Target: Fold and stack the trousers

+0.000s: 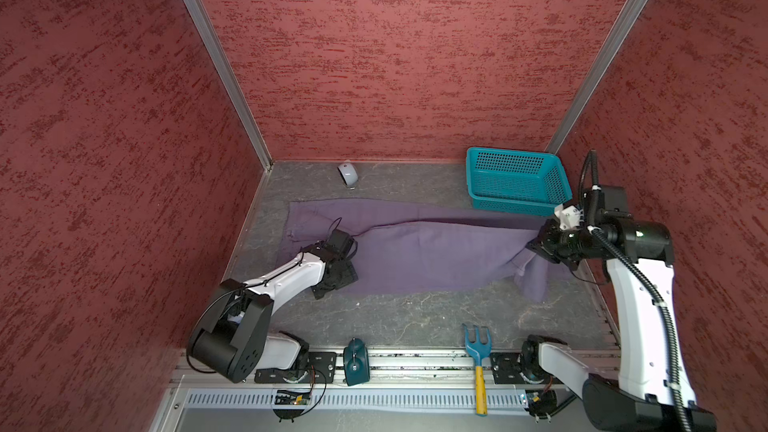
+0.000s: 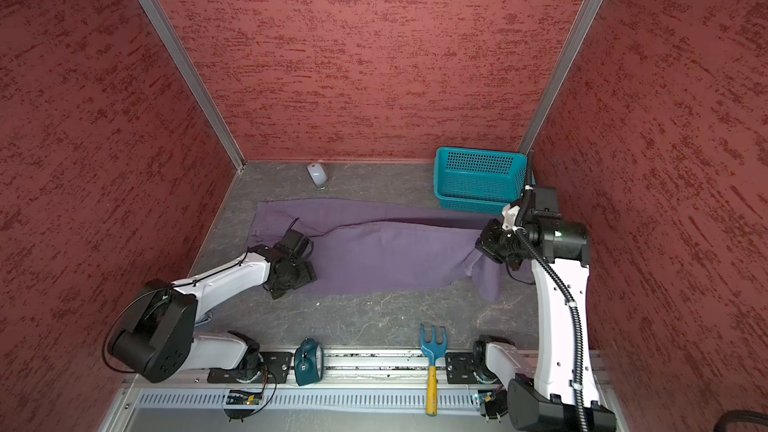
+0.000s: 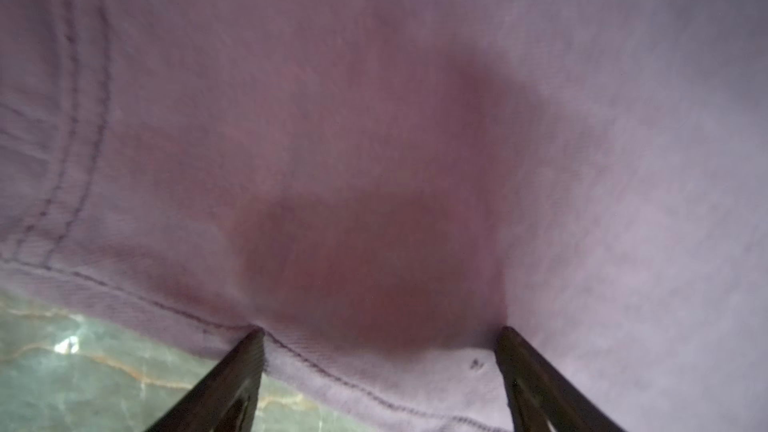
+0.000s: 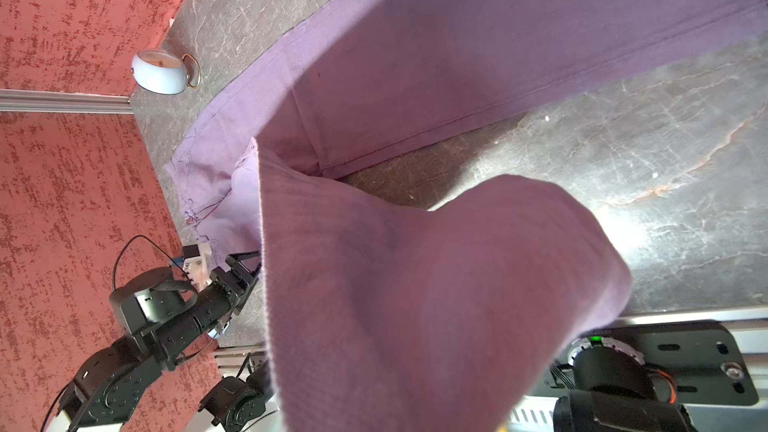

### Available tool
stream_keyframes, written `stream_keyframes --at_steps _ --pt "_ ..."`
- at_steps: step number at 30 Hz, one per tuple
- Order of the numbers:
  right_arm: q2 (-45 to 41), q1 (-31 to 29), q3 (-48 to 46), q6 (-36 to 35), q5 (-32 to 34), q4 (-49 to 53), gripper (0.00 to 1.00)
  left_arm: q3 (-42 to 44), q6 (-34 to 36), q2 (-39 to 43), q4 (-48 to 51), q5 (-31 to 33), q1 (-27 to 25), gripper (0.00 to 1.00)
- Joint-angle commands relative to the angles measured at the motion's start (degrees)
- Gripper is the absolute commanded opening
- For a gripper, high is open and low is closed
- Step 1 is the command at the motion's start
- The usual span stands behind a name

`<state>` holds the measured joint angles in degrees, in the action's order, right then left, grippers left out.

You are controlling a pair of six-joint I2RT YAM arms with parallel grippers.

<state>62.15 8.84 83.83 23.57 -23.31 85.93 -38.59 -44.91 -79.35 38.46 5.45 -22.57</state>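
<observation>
My right gripper will put the leg end down and let go of it on the grey table (image 1: 519, 291) (image 4: 680, 116) between the far trouser leg and the blue hand fork.
The purple-grey trousers (image 1: 415, 251) (image 2: 374, 251) lie spread across the grey table, waist end to the left and leg ends to the right. My left gripper (image 1: 338, 278) (image 2: 293, 278) sits low over the near left edge of the cloth. In the left wrist view it (image 3: 380, 338) stands open, its dark fingers (image 3: 245, 371) straddling a stitched hem of the trousers (image 3: 374, 118). My right gripper (image 1: 536, 249) (image 2: 482, 247) is shut on a leg end, which is lifted and drapes down. In the right wrist view, trouser cloth (image 4: 415, 284) hides the jaws.
A teal basket (image 1: 515, 180) stands at the back right, just behind the trousers. A pale rounded object (image 1: 348, 174) sits by the back wall. On the front rail lie a dark teal clock (image 1: 356, 361) and a blue hand fork with a yellow handle (image 1: 478, 363). Red walls enclose three sides.
</observation>
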Motion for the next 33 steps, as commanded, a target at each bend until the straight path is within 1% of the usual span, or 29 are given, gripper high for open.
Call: stream_keyframes --at_steps 1,2,3,5,8,10,13,15,18,21,24,27,31,32,33 --pt "-0.4 0.4 -0.4 -0.8 0.2 -0.9 0.00 1.8 0.8 -4.0 -5.9 -2.5 2.2 0.63" --pt "-0.4 0.4 -0.6 -0.8 0.2 -1.1 0.00 1.7 1.2 -5.0 -6.5 -3.0 2.7 0.38" --pt "-0.4 0.4 -0.8 -0.6 0.3 -1.4 0.00 1.4 1.6 -6.0 -6.7 -3.6 3.2 0.23" --pt "-0.1 0.3 -1.3 -0.5 0.3 -1.8 0.00 0.4 2.3 -6.6 -5.8 -4.1 4.0 0.00" --pt "0.2 0.3 -1.3 -0.5 1.7 -1.6 0.00 -1.3 3.2 -2.7 -1.8 -4.0 5.4 0.00" --pt "0.4 0.4 -1.1 -0.6 3.6 -0.8 0.00 -2.8 3.6 2.7 2.4 -3.7 7.0 0.00" --pt "0.8 0.3 -1.5 -1.0 8.7 0.6 0.00 -5.5 4.1 13.0 9.6 -2.5 10.2 0.00" --pt "0.7 0.3 -3.5 -1.2 12.6 0.8 0.00 -7.4 5.0 19.2 13.7 -1.6 12.5 0.00" --pt "0.0 0.3 -8.6 -1.5 15.3 -0.9 0.00 -9.6 6.0 24.1 18.3 -1.2 15.5 0.00" --pt "-1.1 0.3 -14.8 -0.9 18.7 -4.4 0.00 -9.8 6.4 25.4 20.9 -1.9 17.4 0.00" --pt "-1.6 0.4 -21.9 0.1 21.1 -10.5 0.00 -7.5 6.1 25.3 19.9 -3.1 18.1 0.00" --pt "1.4 0.3 -28.1 0.9 23.3 -17.7 0.00 -5.5 5.8 23.5 18.7 -3.8 18.1 0.00" --pt "6.1 0.3 -32.0 2.0 28.2 -26.6 0.00 -4.8 5.5 21.4 17.6 -3.1 18.2 0.00" --pt "7.0 0.3 -32.6 2.5 28.9 -28.9 0.04 -4.6 5.5 21.3 17.4 -3.0 18.1 0.00" --pt "7.7 0.4 -32.8 2.8 29.0 -30.6 0.11 -4.5 5.4 21.3 17.4 -2.8 18.1 0.00"
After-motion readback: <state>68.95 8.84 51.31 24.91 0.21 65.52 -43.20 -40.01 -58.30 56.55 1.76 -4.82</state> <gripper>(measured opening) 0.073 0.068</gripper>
